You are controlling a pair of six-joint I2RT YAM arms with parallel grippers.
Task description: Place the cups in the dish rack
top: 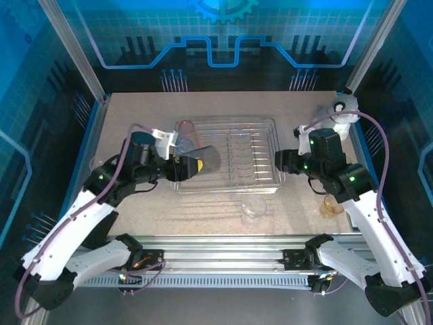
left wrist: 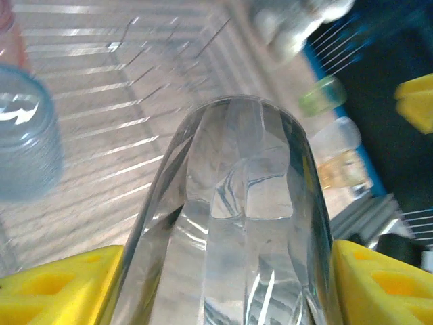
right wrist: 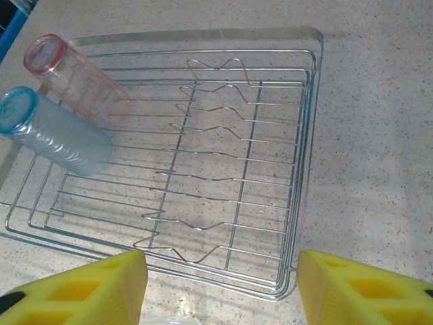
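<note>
Next, my left gripper lets go of the smoky grey cup in the dish rack's front corner (top: 189,181), next to the blue cup.
The dish rack (top: 267,186) is a silver wire basket in the middle of the table. A pink cup (right wrist: 78,78) and a blue cup (right wrist: 57,132) stand upside down at its left end. My left gripper (top: 188,166) is shut on a smoky grey cup (top: 207,161), held tilted over the rack's left part. In the left wrist view that cup (left wrist: 237,203) sits between the yellow fingers (left wrist: 382,284). My right gripper (top: 279,161) hangs open at the rack's right edge with nothing between its pads (right wrist: 81,291). A clear cup (top: 254,208) lies on the table in front of the rack.
An amber cup (top: 331,205) stands by the right arm near the front edge. A white plush toy (top: 342,112) sits at the back right corner. Green (left wrist: 323,95), clear (left wrist: 342,135) and amber (left wrist: 342,169) cups show beyond the rack's right side in the left wrist view.
</note>
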